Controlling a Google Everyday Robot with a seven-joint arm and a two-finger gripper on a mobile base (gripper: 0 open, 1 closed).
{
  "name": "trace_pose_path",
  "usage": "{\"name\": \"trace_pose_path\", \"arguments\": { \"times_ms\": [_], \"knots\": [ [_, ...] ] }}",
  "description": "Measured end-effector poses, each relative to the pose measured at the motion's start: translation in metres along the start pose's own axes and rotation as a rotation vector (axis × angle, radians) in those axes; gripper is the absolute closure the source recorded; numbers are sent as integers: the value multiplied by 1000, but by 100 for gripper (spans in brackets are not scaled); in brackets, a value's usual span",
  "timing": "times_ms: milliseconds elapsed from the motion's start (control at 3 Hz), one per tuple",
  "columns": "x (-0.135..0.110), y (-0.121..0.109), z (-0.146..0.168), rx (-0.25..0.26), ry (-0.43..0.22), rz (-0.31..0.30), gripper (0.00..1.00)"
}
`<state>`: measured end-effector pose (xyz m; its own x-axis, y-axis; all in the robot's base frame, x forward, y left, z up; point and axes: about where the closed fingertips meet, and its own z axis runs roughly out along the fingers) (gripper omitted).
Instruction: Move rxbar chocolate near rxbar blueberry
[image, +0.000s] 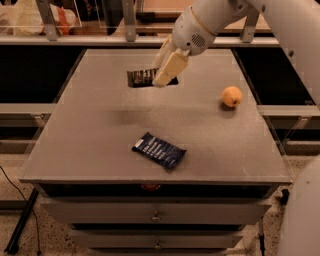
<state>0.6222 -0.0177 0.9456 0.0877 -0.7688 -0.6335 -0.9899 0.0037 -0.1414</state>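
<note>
My gripper is to set the rxbar chocolate, now held above the far middle, down on the grey table (154, 114), and it will let go of it just behind the rxbar blueberry.
The rxbar chocolate (141, 78) is a slim dark bar held level above the far middle of the table, sticking out to the left of my gripper. My gripper (161, 79) is shut on its right end. The rxbar blueberry (159, 150) is a navy-blue wrapper with white lettering, lying flat and slightly turned near the table's front edge, below and a little right of the held bar. The two bars are well apart.
A small orange fruit (231, 96) sits on the right side of the grey table (90, 145). Drawers run under the table's front edge. Shelving with rails stands behind the table. My arm's white body fills the right edge of the view.
</note>
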Motion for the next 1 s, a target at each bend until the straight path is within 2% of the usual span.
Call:
{"name": "trace_pose_path", "arguments": {
  "times_ms": [333,667,1000],
  "knots": [
    [-13,34,11,-44,-26,-23,100],
    [-14,61,18,-59,-23,-9,100],
    [-7,78,28,-50,18,16,100]
  ]
}}
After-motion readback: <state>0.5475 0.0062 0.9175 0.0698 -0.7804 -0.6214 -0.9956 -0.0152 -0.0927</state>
